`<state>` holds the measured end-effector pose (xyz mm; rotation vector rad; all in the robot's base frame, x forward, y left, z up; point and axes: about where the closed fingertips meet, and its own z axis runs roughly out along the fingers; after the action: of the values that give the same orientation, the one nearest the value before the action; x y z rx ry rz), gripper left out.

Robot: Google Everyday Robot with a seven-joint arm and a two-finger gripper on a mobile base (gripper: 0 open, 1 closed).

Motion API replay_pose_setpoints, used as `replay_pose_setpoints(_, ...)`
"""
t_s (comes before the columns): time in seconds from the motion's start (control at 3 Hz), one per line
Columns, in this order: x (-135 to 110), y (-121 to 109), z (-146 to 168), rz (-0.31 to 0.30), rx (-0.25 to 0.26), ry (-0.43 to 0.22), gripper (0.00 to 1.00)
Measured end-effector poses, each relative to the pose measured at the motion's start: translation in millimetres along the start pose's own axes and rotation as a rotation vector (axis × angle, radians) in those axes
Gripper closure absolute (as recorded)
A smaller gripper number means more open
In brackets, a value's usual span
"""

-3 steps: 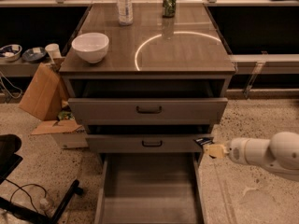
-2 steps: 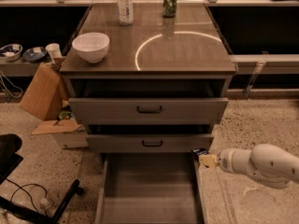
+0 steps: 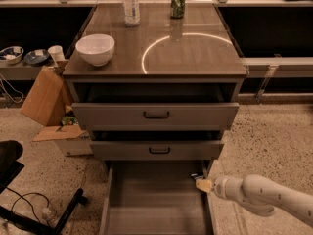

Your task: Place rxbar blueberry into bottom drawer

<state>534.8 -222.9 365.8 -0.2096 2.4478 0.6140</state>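
Note:
Next, I release the rxbar blueberry on the bottom drawer's grey bottom, toward the rim (image 3: 182, 202) beside my arm.
The bottom drawer (image 3: 151, 199) is pulled out wide, its flat grey floor bare. My gripper (image 3: 199, 181) comes in from the right on a white arm and sits at the drawer's right rim, near the back, just below the middle drawer's front. A small dark piece of the rxbar blueberry (image 3: 195, 176) sticks out at the gripper's tip, held above the drawer's right edge; most of the bar is hidden.
The two upper drawers (image 3: 156, 115) (image 3: 159, 150) with black handles stand slightly open. On the cabinet top are a white bowl (image 3: 95, 48), a clear bottle (image 3: 130, 4) and a green can (image 3: 178, 1). A cardboard box (image 3: 46, 99) and a chair base (image 3: 29, 204) are at left.
My gripper has moved down and to the left with the dark bar, from beside the middle drawer's right end to the right rim of the bottom drawer.

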Motion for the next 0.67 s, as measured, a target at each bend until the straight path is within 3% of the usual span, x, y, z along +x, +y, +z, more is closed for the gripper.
replay_pose_setpoints(0.67, 77, 7, 64, 0.153, -0.108, 0.061, 1.0)
